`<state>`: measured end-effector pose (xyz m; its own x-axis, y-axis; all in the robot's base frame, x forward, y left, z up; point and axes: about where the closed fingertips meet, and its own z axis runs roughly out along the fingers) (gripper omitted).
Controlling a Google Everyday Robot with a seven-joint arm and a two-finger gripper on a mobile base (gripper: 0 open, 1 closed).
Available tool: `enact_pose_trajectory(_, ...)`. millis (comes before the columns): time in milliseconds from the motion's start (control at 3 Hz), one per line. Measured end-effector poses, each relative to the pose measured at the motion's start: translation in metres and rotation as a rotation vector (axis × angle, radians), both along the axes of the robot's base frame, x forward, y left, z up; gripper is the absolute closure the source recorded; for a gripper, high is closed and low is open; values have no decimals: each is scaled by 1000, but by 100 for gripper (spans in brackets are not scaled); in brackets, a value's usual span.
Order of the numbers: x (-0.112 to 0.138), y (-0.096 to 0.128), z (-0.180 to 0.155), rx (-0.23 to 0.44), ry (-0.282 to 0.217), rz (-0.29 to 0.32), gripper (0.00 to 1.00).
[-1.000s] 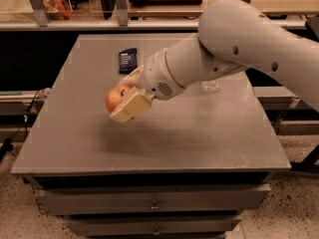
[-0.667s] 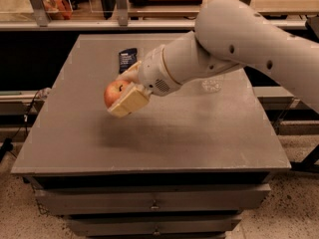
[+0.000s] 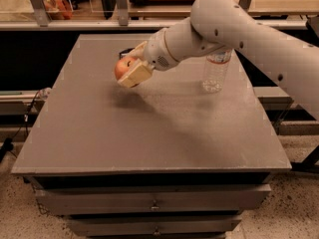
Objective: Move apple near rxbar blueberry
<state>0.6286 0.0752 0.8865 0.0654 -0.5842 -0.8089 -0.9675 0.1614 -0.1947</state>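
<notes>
The robot will set the apple down with its gripper close beside the rxbar blueberry point(image 3: 152, 63), on the rxbar blueberry's side toward the water bottle.
The red-orange apple point(image 3: 120, 66) is held in my gripper point(image 3: 127, 71), which is shut on it with a tan finger point(image 3: 135, 74) across its front. The apple hangs a little above the grey table point(image 3: 149, 128), over the back-left part, and casts a shadow below. The dark navy rxbar blueberry point(image 3: 123, 52) lies on the table just behind the apple. Only a thin dark sliver of it shows past the gripper. My white arm reaches in from the upper right.
A clear plastic water bottle point(image 3: 216, 71) stands upright on the table's right back part, just under my arm. Shelving and a rail run behind the table. Drawers sit below its front edge.
My gripper has carried the apple toward the back of the table, up to the rxbar, which it now mostly covers. The arm has shifted and the water bottle now shows.
</notes>
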Motion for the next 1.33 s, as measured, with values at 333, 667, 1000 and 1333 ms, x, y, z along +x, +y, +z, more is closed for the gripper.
enact_pose_trajectory(333, 47, -23, 3, 13, -34, -76, 100)
enact_pose_trajectory(667, 64, -38, 0, 18, -42, -121, 100)
enact_pose_trajectory(1000, 72, -37, -6, 27, -40, -134, 100)
enact_pose_trajectory(1333, 83, -41, -15, 26, -36, -154, 100)
